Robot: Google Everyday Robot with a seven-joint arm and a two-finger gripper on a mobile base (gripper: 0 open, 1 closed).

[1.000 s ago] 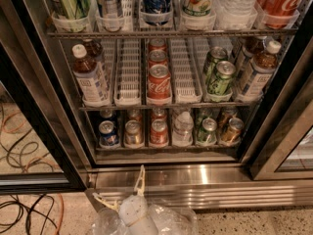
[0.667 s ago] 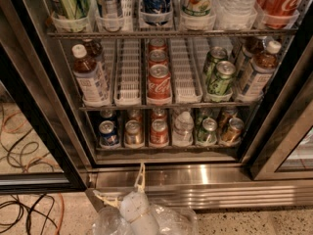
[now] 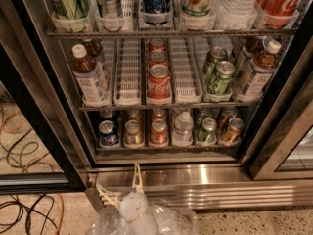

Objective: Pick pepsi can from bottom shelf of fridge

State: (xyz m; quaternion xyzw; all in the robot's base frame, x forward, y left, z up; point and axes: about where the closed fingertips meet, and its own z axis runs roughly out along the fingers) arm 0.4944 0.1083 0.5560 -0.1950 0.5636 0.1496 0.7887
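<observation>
The pepsi can is beside the gold-brown can on the bottom shelf. My gripper should go to it next and close around the middle of its body (image 3: 107, 135).
The fridge (image 3: 205, 177) stands open in front of me, with a ribbed steel base. On the bottom shelf (image 3: 166, 148) the pepsi can (image 3: 107, 133) stands at the far left front, dark blue with a silver top. My gripper (image 3: 121, 184) is low in front of the fridge base, below and slightly right of the pepsi can and well clear of the shelf. Its two pale fingers are spread apart and hold nothing. The wrist behind it is above some clear plastic.
Right of the pepsi can stand a gold-brown can (image 3: 133, 132), a red can (image 3: 158, 131), a clear bottle (image 3: 183, 128), a green can (image 3: 207, 131) and a tilted gold can (image 3: 231, 130). The middle shelf holds Coca-Cola cans (image 3: 159, 83) and bottles. Cables (image 3: 29, 214) lie on the floor at left.
</observation>
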